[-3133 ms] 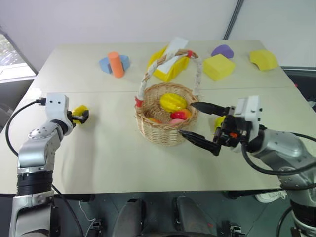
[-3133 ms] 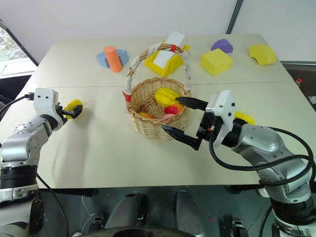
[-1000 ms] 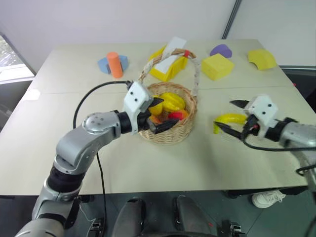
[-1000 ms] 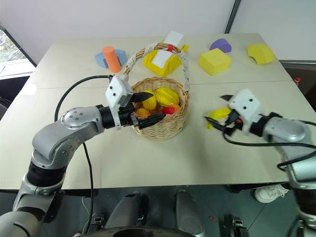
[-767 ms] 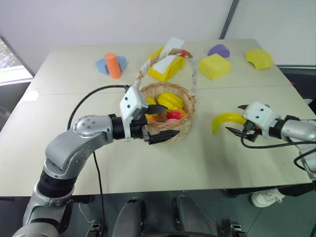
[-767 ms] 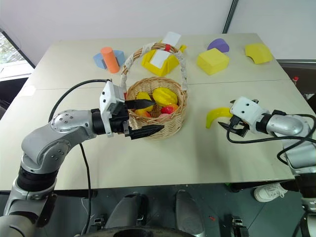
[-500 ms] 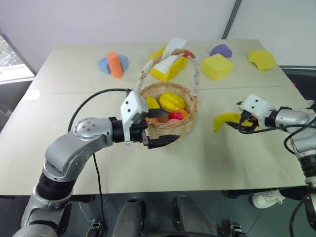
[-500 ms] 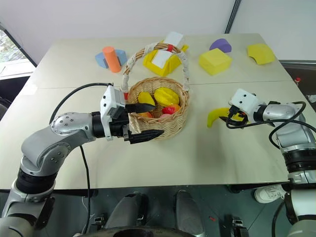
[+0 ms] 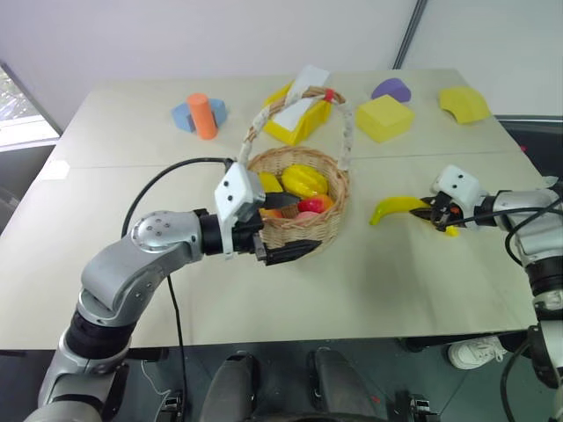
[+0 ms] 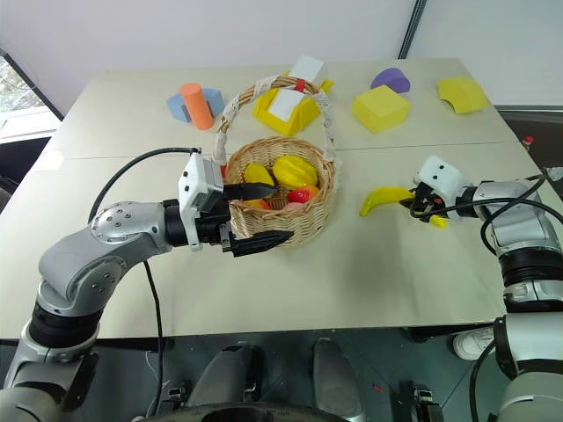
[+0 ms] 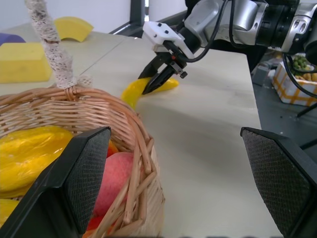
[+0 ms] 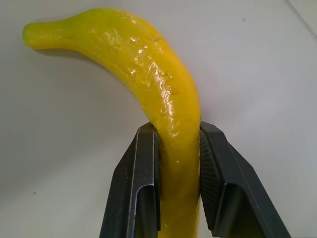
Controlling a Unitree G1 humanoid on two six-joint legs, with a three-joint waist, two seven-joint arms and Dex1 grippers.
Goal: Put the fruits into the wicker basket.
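My right gripper has the banana. It will let go of it on top of the yellow and red fruits (image 9: 285, 199) inside the wicker basket.
The tan wicker basket (image 9: 310, 230) stands mid-table with several toy fruits (image 9: 304, 180) inside it, yellow and red ones. A long yellow banana (image 12: 153, 84) lies on the table to the basket's right. My right gripper (image 9: 433, 212) is shut on the banana, its two black fingers (image 12: 143, 193) pressing both sides of it. My left gripper (image 9: 286, 226) is open at the basket's near rim, one finger over the fruits and one outside the wall, with nothing held.
At the back of the table stand an orange cylinder (image 9: 206, 115) by blue pieces, a yellow tray with a white slab (image 9: 299, 114), yellow foam blocks (image 9: 385, 117) and a purple block (image 9: 391, 89). Bare table lies in front of the basket.
My right gripper moved onto the banana and shut on it; the banana's free end shifted a little towards the basket. My left gripper stayed at the basket rim.
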